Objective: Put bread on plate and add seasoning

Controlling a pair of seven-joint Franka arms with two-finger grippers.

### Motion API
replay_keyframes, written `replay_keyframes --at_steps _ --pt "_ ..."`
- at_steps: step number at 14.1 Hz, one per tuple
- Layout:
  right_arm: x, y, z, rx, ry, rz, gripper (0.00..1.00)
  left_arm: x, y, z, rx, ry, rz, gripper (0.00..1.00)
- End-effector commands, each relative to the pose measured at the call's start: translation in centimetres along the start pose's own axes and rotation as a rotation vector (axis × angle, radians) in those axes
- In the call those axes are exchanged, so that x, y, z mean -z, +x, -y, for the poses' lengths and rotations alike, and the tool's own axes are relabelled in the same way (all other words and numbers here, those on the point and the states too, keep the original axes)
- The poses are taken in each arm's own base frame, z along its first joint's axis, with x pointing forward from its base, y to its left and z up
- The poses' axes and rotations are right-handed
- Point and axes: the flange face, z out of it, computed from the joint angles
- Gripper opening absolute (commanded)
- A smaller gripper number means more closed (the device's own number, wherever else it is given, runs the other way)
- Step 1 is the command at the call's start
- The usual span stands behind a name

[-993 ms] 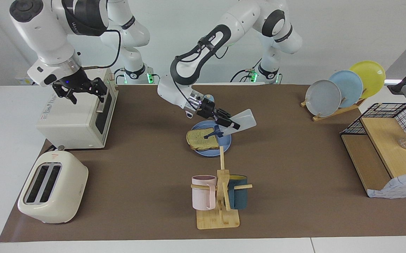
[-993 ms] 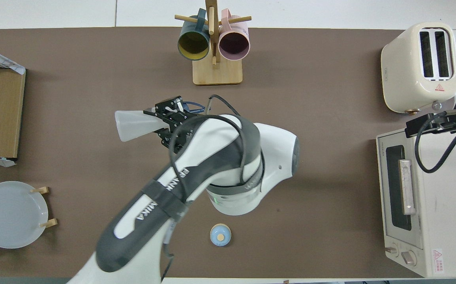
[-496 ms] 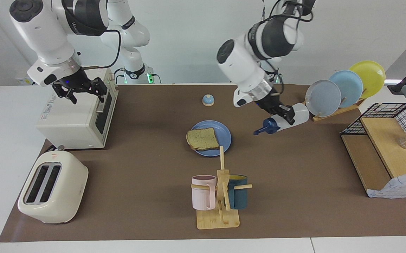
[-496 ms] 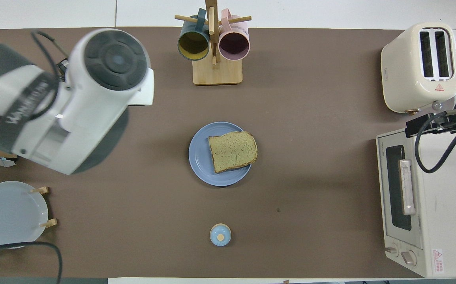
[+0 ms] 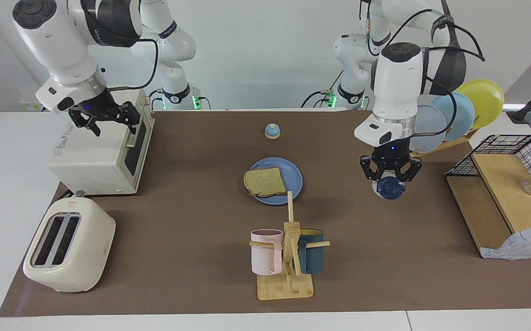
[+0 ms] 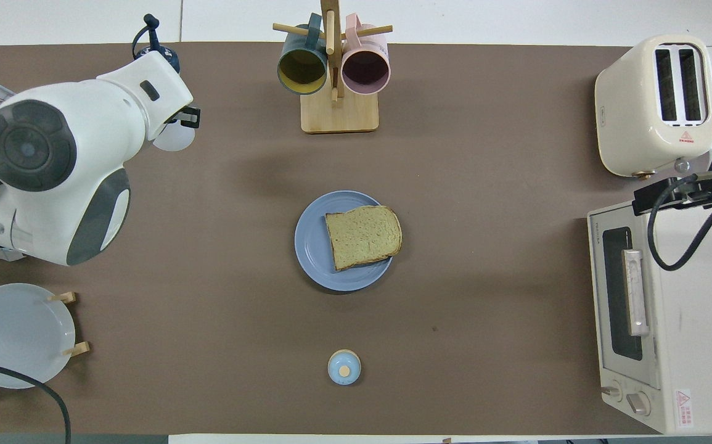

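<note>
The seasoning, now held over bare mat, will go on the bare mat point(image 6: 217, 137) between the mug rack and wire shelf, put there by my left gripper.
The bread point(image 5: 265, 181) point(image 6: 363, 236) lies on the blue plate point(image 5: 294, 177) point(image 6: 312, 246) in the middle of the mat, overhanging the rim slightly on the right arm's side. My left gripper point(image 5: 390, 178) point(image 6: 182, 123) hangs over bare mat toward the left arm's end of the table, shut on the seasoning point(image 5: 389, 188) point(image 6: 171, 139). The bottle's navy cap shows below the fingers in the facing view. In the overhead view its navy cap and pale body both show past the wrist. My right gripper point(image 5: 105, 118) waits open above the toaster oven, holding nothing.
A blue bell point(image 5: 271, 131) point(image 6: 344, 367) sits nearer the robots than the plate. A mug rack point(image 5: 288, 257) stands farther out. A toaster oven point(image 5: 102, 154) and toaster point(image 5: 70, 243) fill the right arm's end. A plate rack point(image 5: 449, 115) and wire shelf point(image 5: 499, 184) fill the left arm's end.
My left arm has swung the seasoning away from above the bread toward its own end of the table and turned the wrist to point down. The right arm has not moved.
</note>
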Motion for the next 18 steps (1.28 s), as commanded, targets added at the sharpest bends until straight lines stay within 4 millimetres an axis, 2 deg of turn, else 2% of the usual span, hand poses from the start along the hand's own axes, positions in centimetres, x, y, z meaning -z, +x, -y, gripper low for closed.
replay_keyframes --at_steps 1,2,3,5,6,8,9,14,17,18 --pt "0.2 -0.4 -0.2 0.009 0.001 -0.005 1.00 -1.3 -3.2 0.1 0.087 -0.061 -0.111 0.00" --pt "0.2 -0.3 -0.2 0.010 0.001 -0.005 1.00 -3.1 -3.8 -0.2 0.142 -0.098 -0.161 0.00" --pt "0.2 -0.3 -0.2 0.010 0.001 -0.005 1.00 -4.4 -4.1 0.6 0.202 -0.127 -0.225 0.00" --pt "0.2 -0.4 -0.2 0.010 0.001 -0.003 1.00 -5.0 -4.5 2.2 0.234 -0.144 -0.297 0.00" --pt "0.1 -0.4 -0.2 0.009 0.001 -0.003 1.00 -5.3 -4.4 2.2 0.234 -0.158 -0.335 0.00" --pt "0.2 -0.4 -0.2 0.009 0.001 -0.003 1.00 -6.7 -5.8 2.3 0.217 -0.170 -0.351 0.00" --pt "0.2 -0.4 -0.2 0.010 -0.001 -0.003 1.00 -7.9 -6.3 2.3 0.211 -0.178 -0.358 0.00" --pt "0.2 -0.4 -0.2 0.009 0.001 -0.005 1.00 -13.0 -9.0 1.4 0.176 -0.214 -0.357 0.00" --pt "0.2 -0.3 -0.2 0.010 0.001 -0.005 1.00 -15.0 -9.9 0.4 0.164 -0.226 -0.356 0.00" --pt "0.2 -0.4 -0.2 0.009 0.001 -0.005 1.00 -15.1 -9.9 0.3 0.151 -0.221 -0.370 0.00"
